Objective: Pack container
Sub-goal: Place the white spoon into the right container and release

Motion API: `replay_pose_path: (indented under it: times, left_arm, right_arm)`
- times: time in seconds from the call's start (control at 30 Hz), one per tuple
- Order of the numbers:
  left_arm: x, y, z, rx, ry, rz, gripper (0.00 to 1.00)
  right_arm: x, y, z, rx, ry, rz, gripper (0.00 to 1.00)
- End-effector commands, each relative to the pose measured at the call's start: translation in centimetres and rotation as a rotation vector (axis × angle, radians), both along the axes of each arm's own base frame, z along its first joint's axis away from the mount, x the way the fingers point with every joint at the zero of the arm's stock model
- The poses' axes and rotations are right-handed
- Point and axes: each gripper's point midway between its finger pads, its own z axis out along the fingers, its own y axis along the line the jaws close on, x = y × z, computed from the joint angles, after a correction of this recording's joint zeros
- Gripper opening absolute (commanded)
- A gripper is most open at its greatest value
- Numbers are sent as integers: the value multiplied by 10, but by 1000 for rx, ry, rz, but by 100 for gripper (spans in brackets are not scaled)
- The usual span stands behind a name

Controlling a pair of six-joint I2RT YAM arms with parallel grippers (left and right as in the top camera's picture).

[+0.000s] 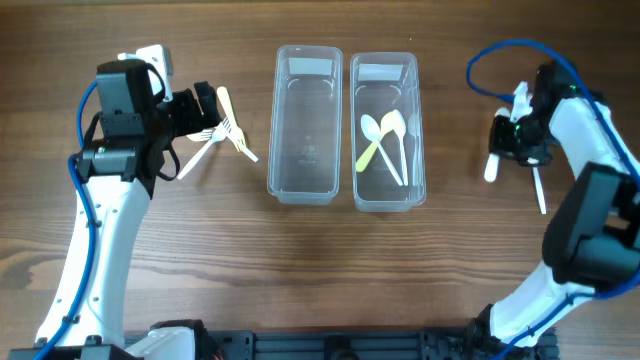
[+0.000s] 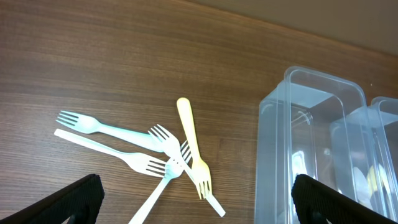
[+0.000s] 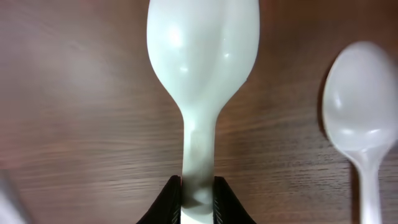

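Observation:
I need to use my right gripper to set the white spoon, now held low over the table, down among the other spoons, along the side of their container [image 1: 361, 140] that faces the empty container.
Two clear plastic containers stand side by side mid-table. The left container [image 1: 305, 125] [image 2: 298, 143] looks empty. The right container [image 1: 388, 130] holds a yellow spoon [image 1: 368, 155] and white spoons [image 1: 394, 140]. A yellow fork [image 2: 191, 146] and several white forks [image 2: 118, 149] lie crossed on the wood left of the containers [image 1: 225, 130]. My left gripper [image 2: 199, 205] is open above the forks, holding nothing. My right gripper [image 3: 198, 199] is shut on the handle of a white spoon [image 3: 200, 62] [image 1: 491, 165], low over the table right of the containers.
Another white spoon [image 3: 364, 106] [image 1: 538, 188] lies on the wood just beside the held one. A blue cable [image 1: 495, 60] loops above the right arm. The table is dark wood.

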Motion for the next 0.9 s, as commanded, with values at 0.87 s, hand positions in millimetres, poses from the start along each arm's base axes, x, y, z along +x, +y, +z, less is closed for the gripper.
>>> replay_pose_path:
  times: [0.87]
  left_arm:
    - [7, 0, 11, -11, -39, 0, 100]
  right_arm:
    - [37, 231, 84, 110, -270, 298, 34]
